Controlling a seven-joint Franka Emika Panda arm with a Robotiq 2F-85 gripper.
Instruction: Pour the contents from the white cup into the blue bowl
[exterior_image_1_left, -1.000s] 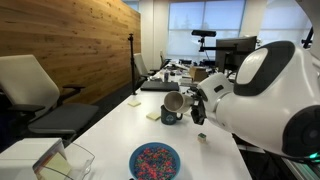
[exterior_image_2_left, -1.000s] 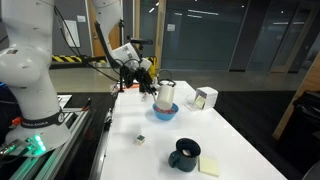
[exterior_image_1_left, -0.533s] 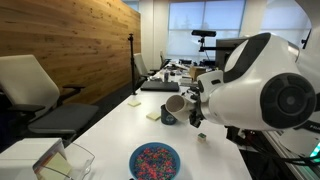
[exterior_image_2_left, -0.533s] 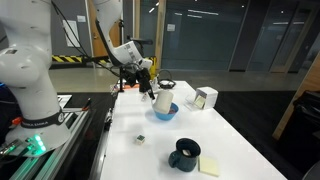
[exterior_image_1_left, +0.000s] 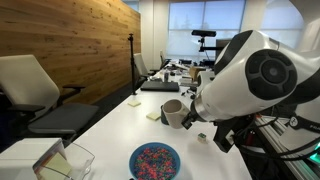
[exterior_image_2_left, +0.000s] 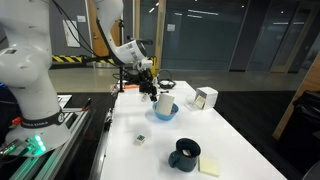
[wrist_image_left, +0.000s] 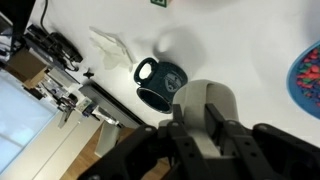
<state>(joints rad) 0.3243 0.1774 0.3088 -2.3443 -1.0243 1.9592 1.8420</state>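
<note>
The robot's gripper should set the white cup, now tilted in the air beside the blue bowl, down on the white table (exterior_image_1_left: 168, 132) between the blue bowl and the dark mug.
My gripper (wrist_image_left: 198, 122) is shut on the white cup (wrist_image_left: 205, 105), its dark fingers (wrist_image_left: 215, 122) pressed on both sides of the cup's wall. In an exterior view the white cup (exterior_image_1_left: 173, 112) is tipped with its mouth towards the blue bowl (exterior_image_1_left: 155, 160), which holds pink and blue bits. In an exterior view the white cup (exterior_image_2_left: 163, 102) hangs tilted in the air beside the blue bowl (exterior_image_2_left: 165, 112), below the gripper (exterior_image_2_left: 155, 92). The blue bowl's rim (wrist_image_left: 308, 80) shows at the right edge of the wrist view.
A dark handled mug (exterior_image_2_left: 185, 154) stands on the white table (exterior_image_2_left: 170, 135) beside a yellow note (exterior_image_2_left: 209, 166); the dark mug (wrist_image_left: 160, 83) also lies close to the cup in the wrist view. A clear container (exterior_image_1_left: 65, 160), a small white box (exterior_image_2_left: 203, 98) and a small cube (exterior_image_2_left: 141, 139) sit nearby.
The arm has turned at the wrist and brought the held cup lower, closer to the blue bowl, with the cup less tipped. The gripper has stayed shut.
</note>
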